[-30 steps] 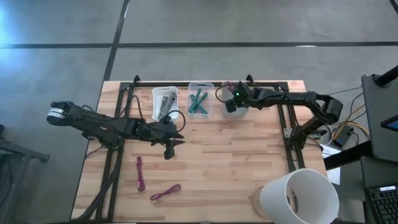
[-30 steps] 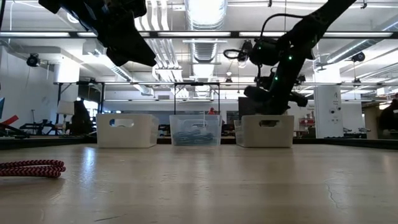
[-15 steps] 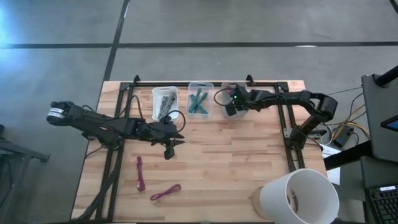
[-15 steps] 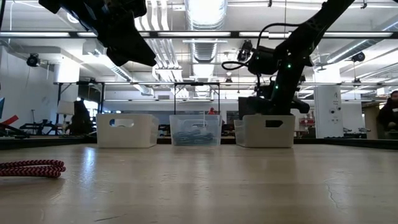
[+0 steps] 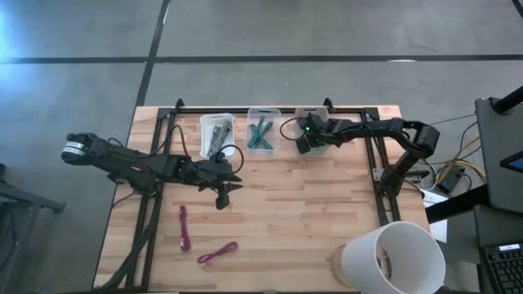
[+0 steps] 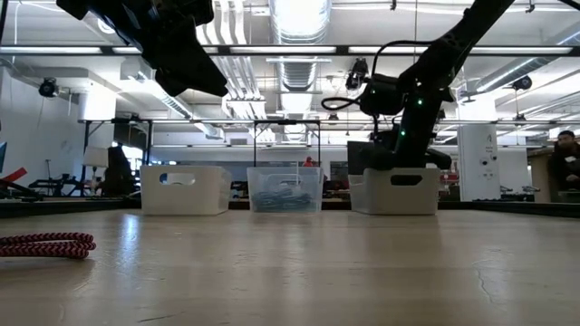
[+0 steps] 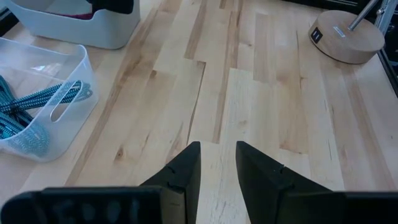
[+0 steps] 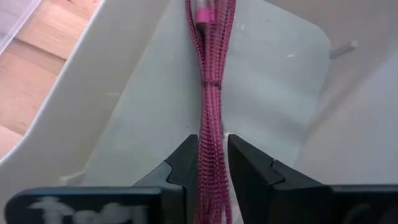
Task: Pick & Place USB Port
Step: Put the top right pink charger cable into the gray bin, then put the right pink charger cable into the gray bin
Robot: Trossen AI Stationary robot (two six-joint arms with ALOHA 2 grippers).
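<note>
Next, my left gripper needs to go to the pink cable nearer the white lamp shade and close by its looped end (image 5: 227, 248).
A pink braided USB cable (image 8: 210, 74), folded into a bundle, lies along the floor of the right white bin (image 5: 313, 115), its plug end (image 8: 202, 14) farthest from the fingers. My right gripper (image 8: 212, 149) is down inside that bin (image 6: 395, 190), opening at the cable. Two more pink cables (image 5: 184, 227) (image 5: 216, 251) lie flat on the table near its near-left part; one shows in the low view (image 6: 45, 244). My left gripper (image 5: 221, 196) hovers above the table's middle, slightly open and holding nothing (image 7: 217, 155). My right gripper has its two fingers part open at the pink cable bundle (image 8: 209, 134). The fingers (image 8: 186, 163) come from above, slanting down into the bin, and lie along the cable. The cable's length ahead of the fingers rests on the bin floor.
A left white bin (image 5: 216, 133) holds dark cables and a clear middle bin (image 5: 263, 131) holds teal cables (image 7: 31, 106). A white lamp shade (image 5: 392, 257) stands at the near-right corner on a round wooden base (image 7: 347, 34). Bare wood lies between the arms.
My right gripper has gone down into the right white bin and drifted slightly toward the table's near edge. The bin under it has shifted a little toward the table's right. The left arm has kept still.
</note>
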